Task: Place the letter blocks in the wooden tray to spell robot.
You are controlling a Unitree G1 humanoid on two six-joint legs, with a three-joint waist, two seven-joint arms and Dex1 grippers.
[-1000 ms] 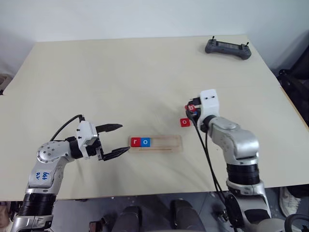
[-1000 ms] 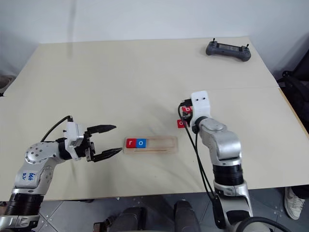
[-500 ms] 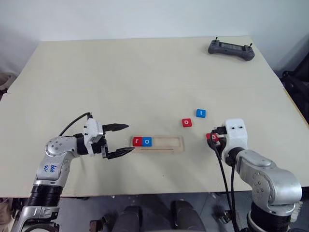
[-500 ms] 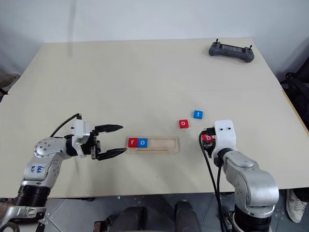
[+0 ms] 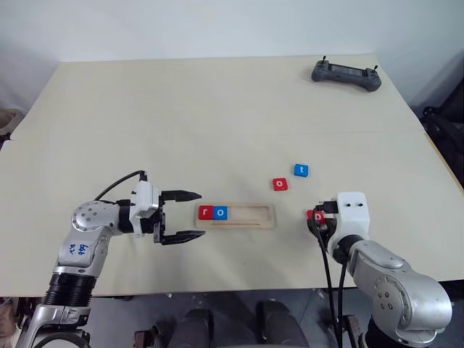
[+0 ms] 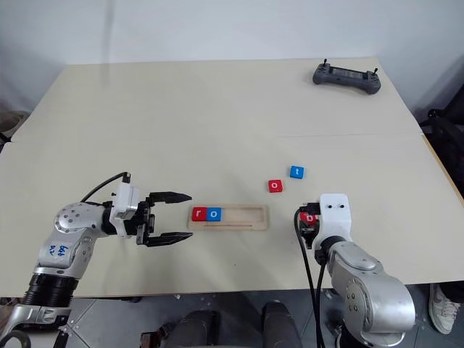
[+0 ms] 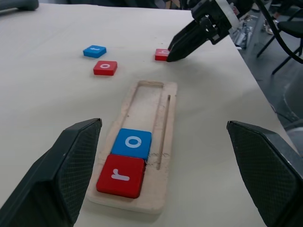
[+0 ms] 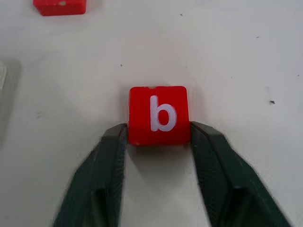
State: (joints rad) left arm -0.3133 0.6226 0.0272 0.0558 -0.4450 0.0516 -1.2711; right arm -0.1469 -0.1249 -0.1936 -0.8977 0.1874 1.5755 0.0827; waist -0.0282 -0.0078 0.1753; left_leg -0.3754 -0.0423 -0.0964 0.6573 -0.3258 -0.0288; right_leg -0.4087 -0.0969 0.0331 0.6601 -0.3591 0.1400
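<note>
The red b block is pinched in my right gripper on the side that must meet the blue o block, so next I grip it again by its front and back [image 8: 159,88].
The wooden tray [image 5: 250,215] lies near the table's front and holds a red r block [image 5: 205,212] and a blue o block [image 5: 221,212] at its left end. Beyond its right end lie a loose red o block [image 5: 280,184] and a blue t block [image 5: 301,170]. My right gripper [image 5: 317,215] is to the right of the tray, shut on the red b block [image 8: 158,115], which sits flat on the table between its fingertips. My left gripper [image 5: 199,214] stands open and level at the tray's left end, its fingers on either side of that end.
A grey controller [image 5: 346,73] sits at the table's far right corner. The tray's right part [image 7: 147,101] is bare wood. Open tabletop stretches behind the tray and to its left.
My right arm has drawn back and down from beside the loose blocks, bringing the b block to the table right of the tray. The left gripper has turned slightly toward the tray.
</note>
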